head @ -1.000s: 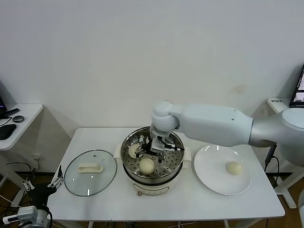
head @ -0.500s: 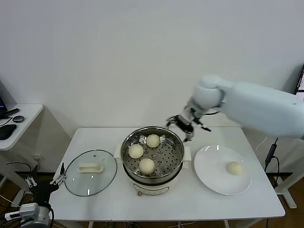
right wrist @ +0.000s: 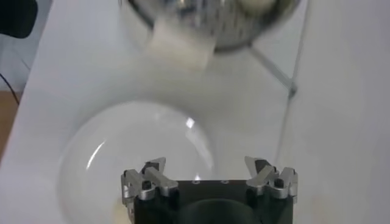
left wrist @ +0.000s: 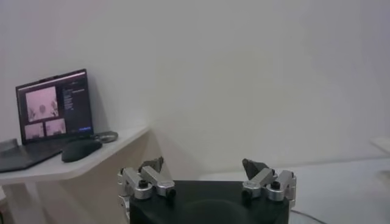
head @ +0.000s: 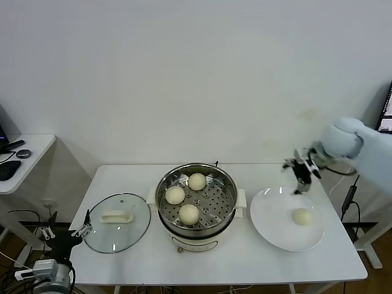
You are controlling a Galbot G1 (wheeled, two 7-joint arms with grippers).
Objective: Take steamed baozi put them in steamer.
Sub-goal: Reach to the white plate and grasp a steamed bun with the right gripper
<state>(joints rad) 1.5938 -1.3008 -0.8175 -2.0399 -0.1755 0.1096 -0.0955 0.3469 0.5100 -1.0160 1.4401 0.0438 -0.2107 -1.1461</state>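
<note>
I move my right gripper down to the white plate next and close it on the sides of the baozi [head: 302, 217] [right wrist: 121, 212] lying there.
The steel steamer [head: 228, 190] stands mid-table and holds three cream-white baozi: one at the back [head: 197, 181], one at the left [head: 175, 195], one at the front [head: 189, 214]. A fourth baozi [head: 301, 216] lies on the white plate [head: 272, 220] at the right. My right gripper [head: 301, 173] is open and empty, in the air above the plate's far edge, behind the baozi. In the right wrist view the open gripper [right wrist: 209, 167] hangs over the plate [right wrist: 122, 152], with the steamer [right wrist: 207, 21] beyond. My left gripper [left wrist: 207, 169] is open and parked off the table's left.
The round glass lid [head: 116, 222] with a white handle lies on the table left of the steamer. A side desk [head: 24, 153] with a mouse stands at the far left; the left wrist view shows a laptop [left wrist: 52, 115] on it.
My right gripper let a baozi go at the back of the steamer, rose, and swung right to above the plate's far edge. The steamer now holds three baozi.
</note>
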